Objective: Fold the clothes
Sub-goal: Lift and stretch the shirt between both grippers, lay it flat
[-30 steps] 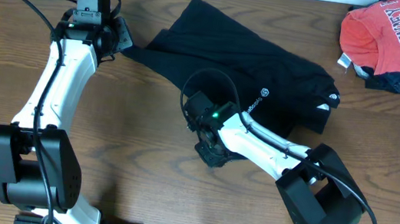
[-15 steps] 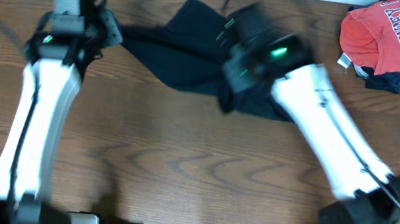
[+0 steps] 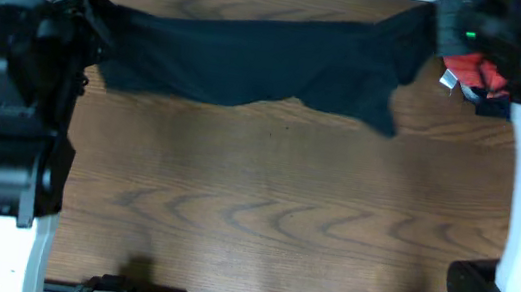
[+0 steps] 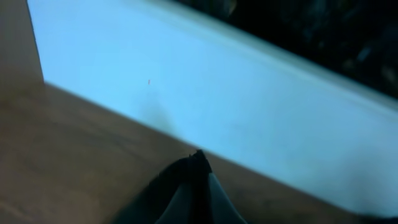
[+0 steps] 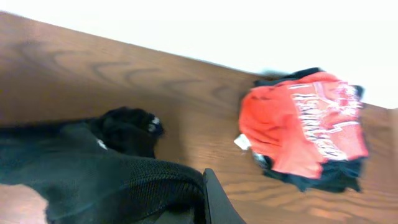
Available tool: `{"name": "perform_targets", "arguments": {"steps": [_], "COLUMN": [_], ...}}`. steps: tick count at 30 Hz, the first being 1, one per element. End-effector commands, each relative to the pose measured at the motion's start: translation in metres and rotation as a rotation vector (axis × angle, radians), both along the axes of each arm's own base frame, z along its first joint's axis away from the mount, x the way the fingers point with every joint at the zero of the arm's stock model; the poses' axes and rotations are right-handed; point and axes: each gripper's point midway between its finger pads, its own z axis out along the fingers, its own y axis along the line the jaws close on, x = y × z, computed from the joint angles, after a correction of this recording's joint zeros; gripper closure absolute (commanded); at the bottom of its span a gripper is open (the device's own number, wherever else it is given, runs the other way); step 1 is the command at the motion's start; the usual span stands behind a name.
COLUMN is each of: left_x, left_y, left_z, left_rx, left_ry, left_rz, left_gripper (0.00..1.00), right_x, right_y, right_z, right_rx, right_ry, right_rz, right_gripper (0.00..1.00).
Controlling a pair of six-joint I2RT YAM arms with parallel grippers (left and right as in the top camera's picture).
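Next, I let go of the black top's corner with my left gripper on the wood [image 3: 159, 70] under the hanging cloth that is beside that gripper.
The black top [image 3: 252, 59] hangs stretched in a long band across the back of the table, held up at both ends. My left gripper [image 3: 81, 17] is shut on its left end at the far left. In the left wrist view the left gripper [image 4: 199, 165] pinches dark cloth between closed fingers [image 4: 217, 199]. My right gripper [image 3: 438, 23] is shut on the right end at the far right. In the right wrist view the black top [image 5: 93, 180] bunches against one finger [image 5: 214, 199], and a dangling part of it rests on the table.
The red-orange shirt [image 3: 472, 71] with the navy garment lies at the back right corner, mostly hidden under my right arm; both show in the right wrist view [image 5: 298, 124]. A pale wall [image 4: 217, 93] rises behind the table's far edge.
Both arms have swung apart toward the back corners. The black top, earlier bunched on the table, is now lifted and pulled out flat between them.
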Motion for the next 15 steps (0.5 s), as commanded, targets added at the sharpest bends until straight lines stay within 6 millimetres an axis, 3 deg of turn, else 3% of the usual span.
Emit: {"name": "perform_targets", "arguments": {"steps": [1, 8, 15], "left_x": [-0.026, -0.093, -0.14], "left_y": [0.003, 0.0, -0.004], "left_z": [0.033, 0.088, 0.111], "left_rx": [0.023, 0.025, 0.025], "left_ry": [-0.104, -0.306, -0.416], "left_rz": [0.018, 0.018, 0.007], "left_gripper": [0.94, 0.94, 0.94], "right_x": [-0.036, -0.111, -0.185], "right_y": [-0.024, -0.039, -0.05], "right_z": [0.054, 0.112, 0.143], "right_rx": [0.0, 0.026, 0.043], "right_ry": [-0.139, -0.306, -0.427], "right_rz": [-0.037, -0.05, -0.055], "right_gripper": [0.99, 0.99, 0.99]}}
